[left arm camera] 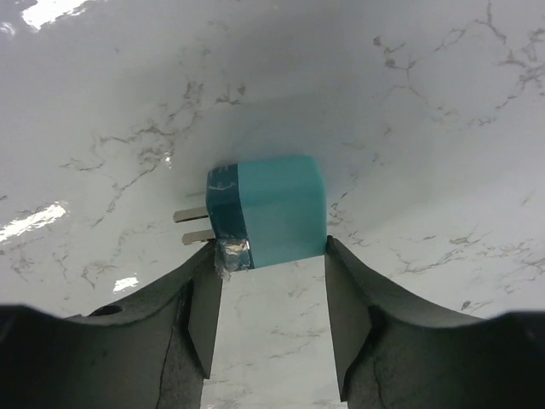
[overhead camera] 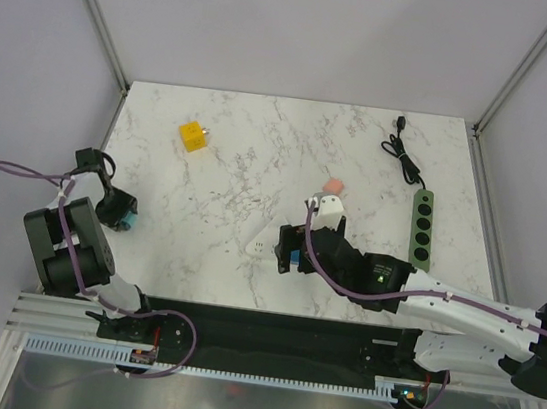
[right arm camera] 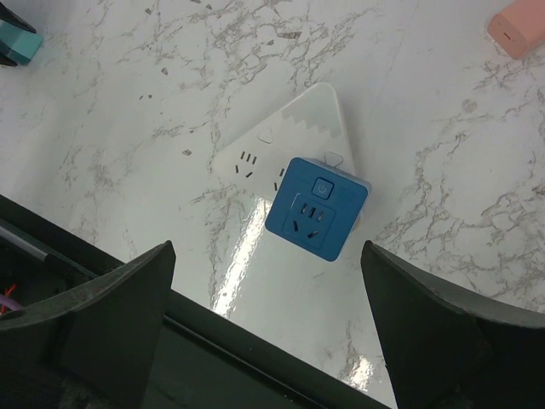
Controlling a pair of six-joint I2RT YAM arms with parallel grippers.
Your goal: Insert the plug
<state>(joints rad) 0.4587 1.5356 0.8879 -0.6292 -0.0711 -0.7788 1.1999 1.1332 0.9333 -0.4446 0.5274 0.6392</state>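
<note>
The plug will leave my left gripper between my right gripper's fingers, above the table beside the white socket block [overhead camera: 251,223].
The plug [left arm camera: 277,209] is a teal block with two metal prongs [left arm camera: 192,226] pointing left and a strip of clear tape near them; it lies on the marble table at the left [overhead camera: 125,217]. My left gripper [left arm camera: 271,251] is shut on the plug's near end, one fingertip against each side. A blue socket cube [right arm camera: 317,209] rests against a white triangular socket block [right arm camera: 289,141] in the middle of the table. My right gripper [right arm camera: 268,281] hangs open above and just short of the blue cube, nothing between its fingers.
A green power strip [overhead camera: 423,227] with a black cable [overhead camera: 406,153] lies at the right. A yellow cube [overhead camera: 194,136] sits at the back left. A small pink block [overhead camera: 333,186] lies beyond the right gripper.
</note>
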